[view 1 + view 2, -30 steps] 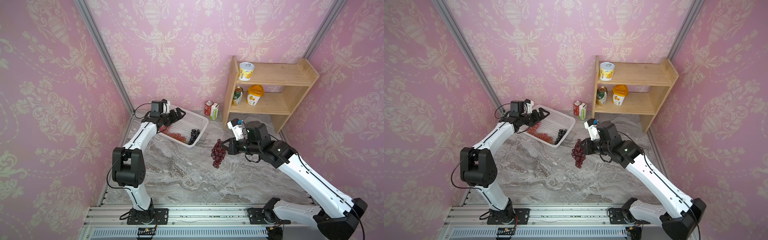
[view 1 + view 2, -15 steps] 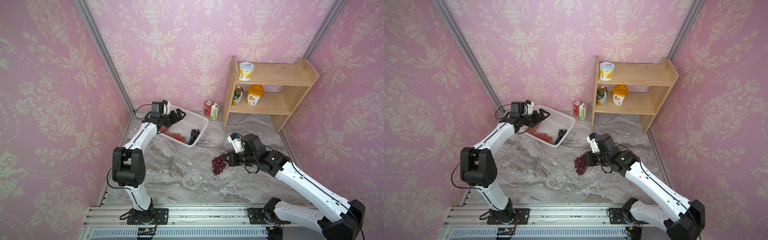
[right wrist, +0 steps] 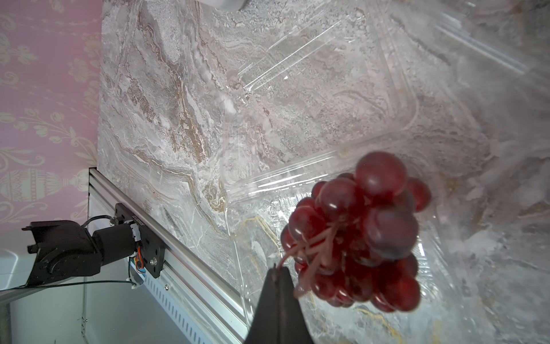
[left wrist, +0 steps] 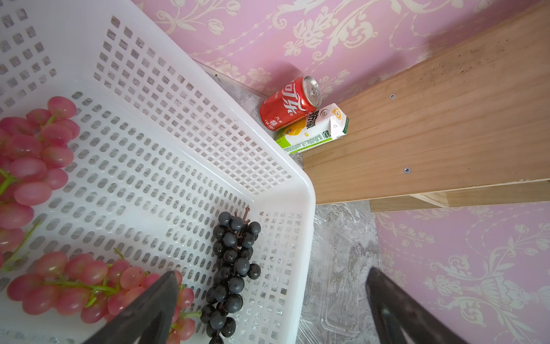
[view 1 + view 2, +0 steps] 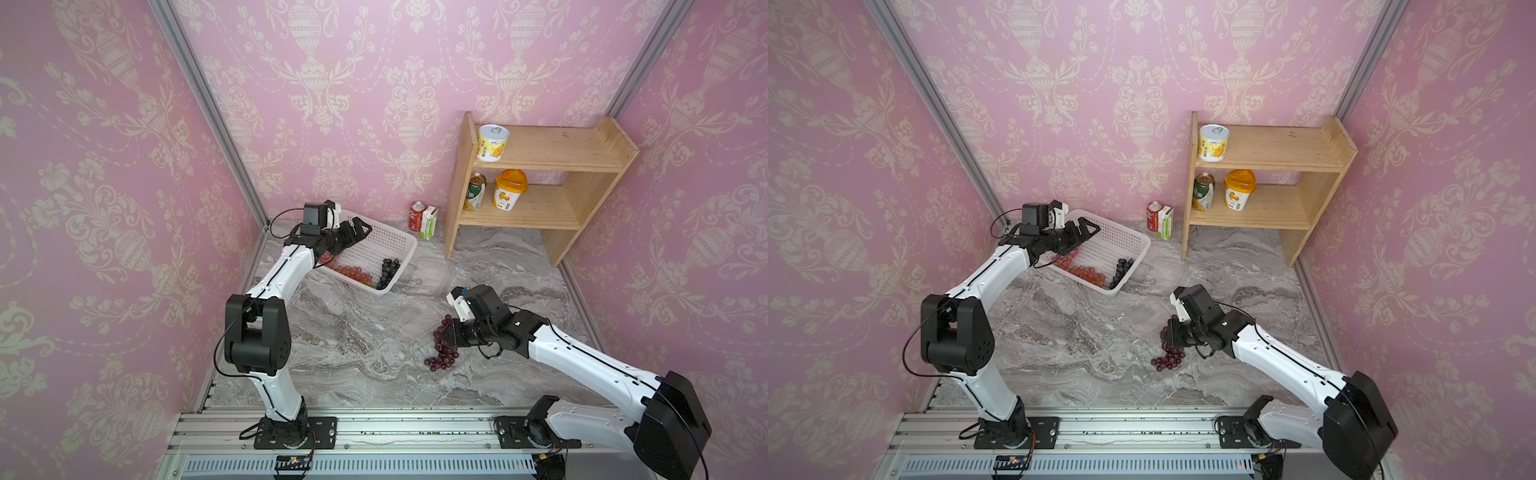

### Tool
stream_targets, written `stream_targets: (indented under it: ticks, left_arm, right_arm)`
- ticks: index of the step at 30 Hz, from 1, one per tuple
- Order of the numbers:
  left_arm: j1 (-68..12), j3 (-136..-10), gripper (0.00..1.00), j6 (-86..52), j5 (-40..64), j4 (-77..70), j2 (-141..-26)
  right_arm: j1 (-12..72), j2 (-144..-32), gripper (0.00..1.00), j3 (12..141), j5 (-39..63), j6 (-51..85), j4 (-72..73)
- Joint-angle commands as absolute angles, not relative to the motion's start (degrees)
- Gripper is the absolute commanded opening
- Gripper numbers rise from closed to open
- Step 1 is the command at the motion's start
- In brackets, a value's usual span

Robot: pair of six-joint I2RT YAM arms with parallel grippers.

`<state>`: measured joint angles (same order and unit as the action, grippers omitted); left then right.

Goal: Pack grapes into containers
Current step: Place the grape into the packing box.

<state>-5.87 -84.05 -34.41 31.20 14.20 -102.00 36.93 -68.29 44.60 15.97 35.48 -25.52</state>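
Note:
I will let go of the dark red bunch of grapes with my right gripper in the open clear container [image 5: 441,360] [image 3: 355,264] near the front of the table.
A dark red bunch of grapes [image 5: 442,351] [image 3: 366,235] hangs by its stem from my right gripper [image 5: 446,332] [image 3: 278,271], which is shut on the stem. Its lower grapes rest in an open clear container [image 3: 256,238] near the table's front. My left gripper [image 5: 359,227] [image 4: 271,272] hovers open over the white basket [image 5: 399,243] [image 4: 306,193], holding nothing. In the basket lie pink grapes [image 5: 353,272] [image 4: 29,166] and a black bunch [image 5: 386,270] [image 4: 235,268]. A second clear container [image 5: 453,278] [image 4: 336,268] lies beside the basket.
A wooden shelf [image 5: 536,208] with yellow tubs and a can stands at the back right. A red cola can [image 5: 417,210] and a juice carton [image 5: 430,216] sit against the back wall between basket and shelf. Pink walls close in three sides.
My right arm has come down and toward the front with the dark red bunch, which now touches down in the clear container. The left arm has not moved.

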Motion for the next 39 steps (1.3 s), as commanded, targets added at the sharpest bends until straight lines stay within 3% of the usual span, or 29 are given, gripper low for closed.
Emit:
stream_targets:
  ticks: [1,19,30,37,39]
  left_arm:
    - [-6.4,-83.6,0.99,-33.7,31.4,14.2,-101.0]
    - [-6.4,-83.8,0.99,-33.4,31.5,14.5,-101.4]
    - [-6.5,-83.9,0.99,-33.5,31.3,14.6,-101.2]
    - [-6.5,-84.3,0.99,-33.5,31.4,14.7,-101.3]
    - [-6.5,-84.3,0.99,-33.4,31.3,14.8,-101.3]
  right_arm:
    - [37.4,-70.4,0.00,44.0,13.8,37.3,-24.2]
    - [39.5,-77.7,0.00,47.4,7.7,36.8,-30.2]
    - [39.9,-75.0,0.00,51.7,5.8,35.0,-35.5]
    - [40.5,-76.1,0.09,54.0,4.6,34.6,-37.5]
    - [41.0,-76.0,0.19,54.4,4.5,34.6,-37.8]
